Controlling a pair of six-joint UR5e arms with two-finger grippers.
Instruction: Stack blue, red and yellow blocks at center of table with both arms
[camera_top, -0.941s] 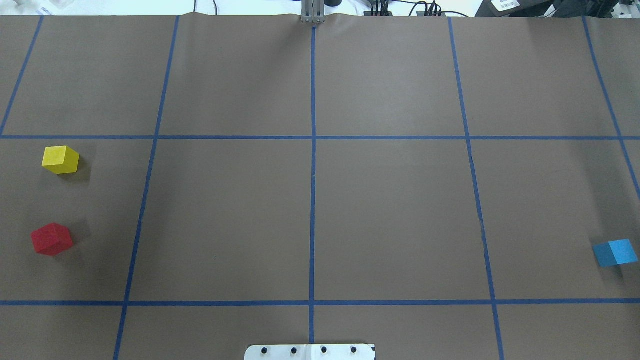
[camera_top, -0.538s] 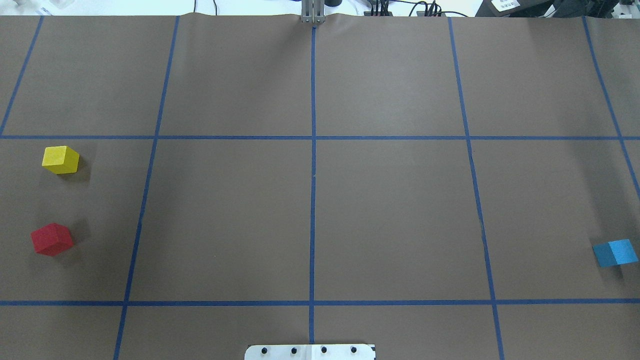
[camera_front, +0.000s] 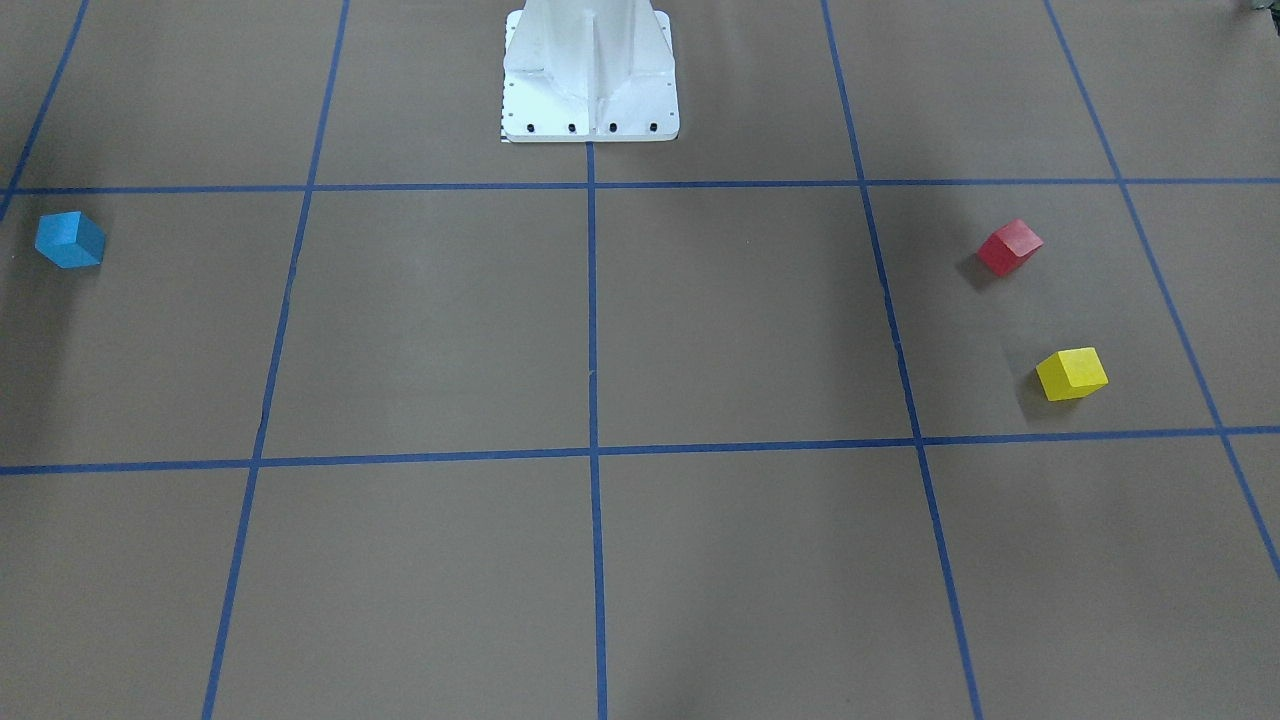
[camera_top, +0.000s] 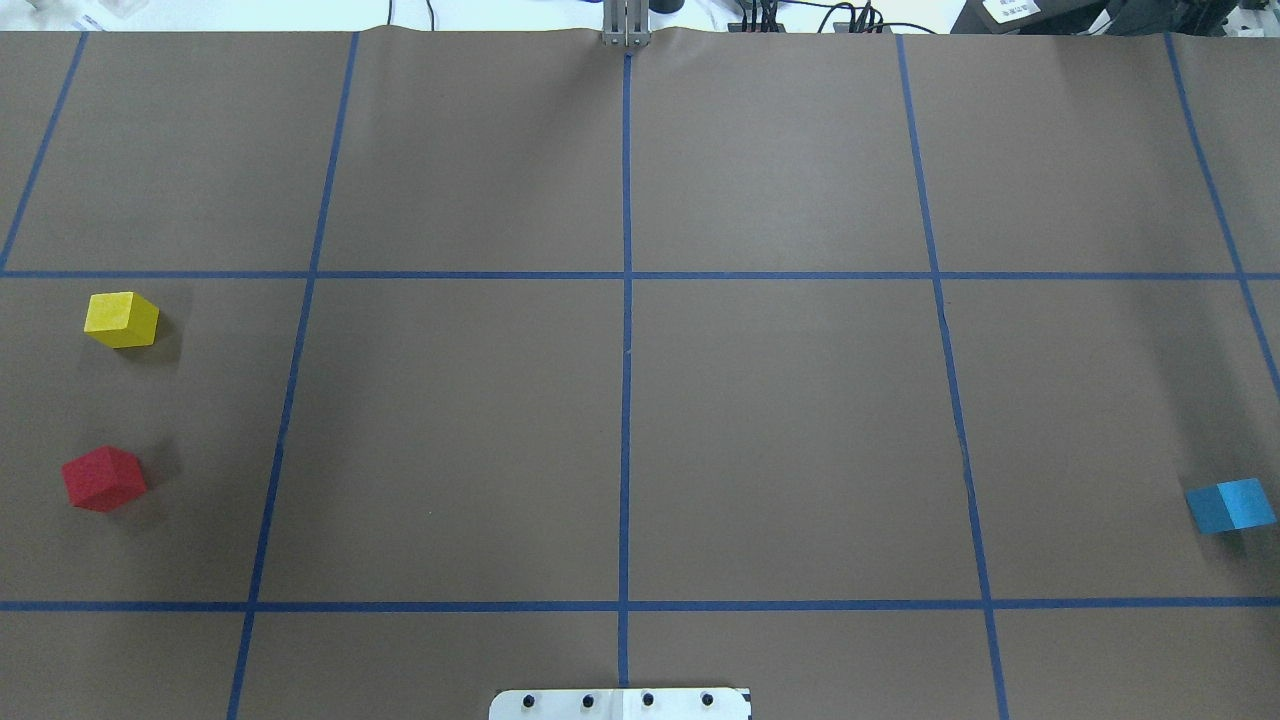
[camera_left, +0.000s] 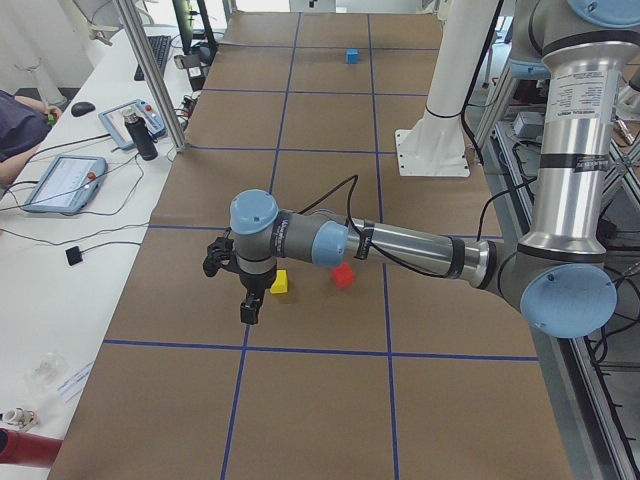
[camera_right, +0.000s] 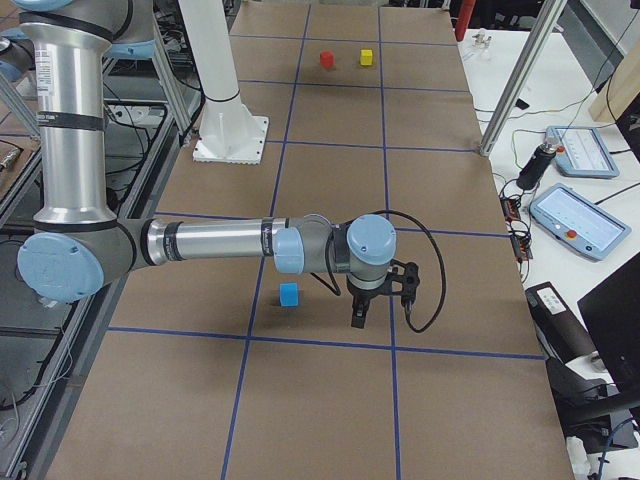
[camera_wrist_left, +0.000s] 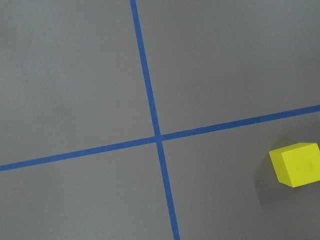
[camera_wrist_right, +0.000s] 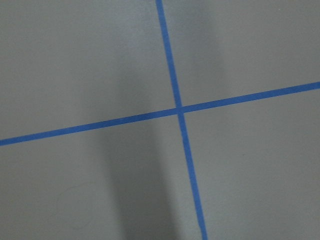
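I need to next close my right gripper on the top part of the blue block (camera_front: 72, 226), which sits by itself, far away from the red and yellow blocks.
The yellow block (camera_top: 121, 319) and the red block (camera_top: 103, 478) rest apart at the left end of the table (camera_top: 450, 430). At the right end sits the blue block (camera_top: 1231, 504). My left gripper (camera_left: 245, 300) hangs above the table just outward of the yellow block (camera_left: 279, 283), which sits at the lower right of the left wrist view (camera_wrist_left: 296, 164). My right gripper (camera_right: 375, 305) hangs beside the blue block (camera_right: 289, 294). Both grippers show only in the side views, so I cannot tell whether they are open or shut. The right wrist view holds only tape lines.
The white pedestal base (camera_front: 590, 75) stands at the robot's edge of the table. Beyond the far edge is a white desk with tablets (camera_left: 65, 182) and control pendants (camera_right: 573, 218). A person's arm (camera_left: 15, 120) rests on it. Metal posts (camera_left: 150, 75) rise along that edge.
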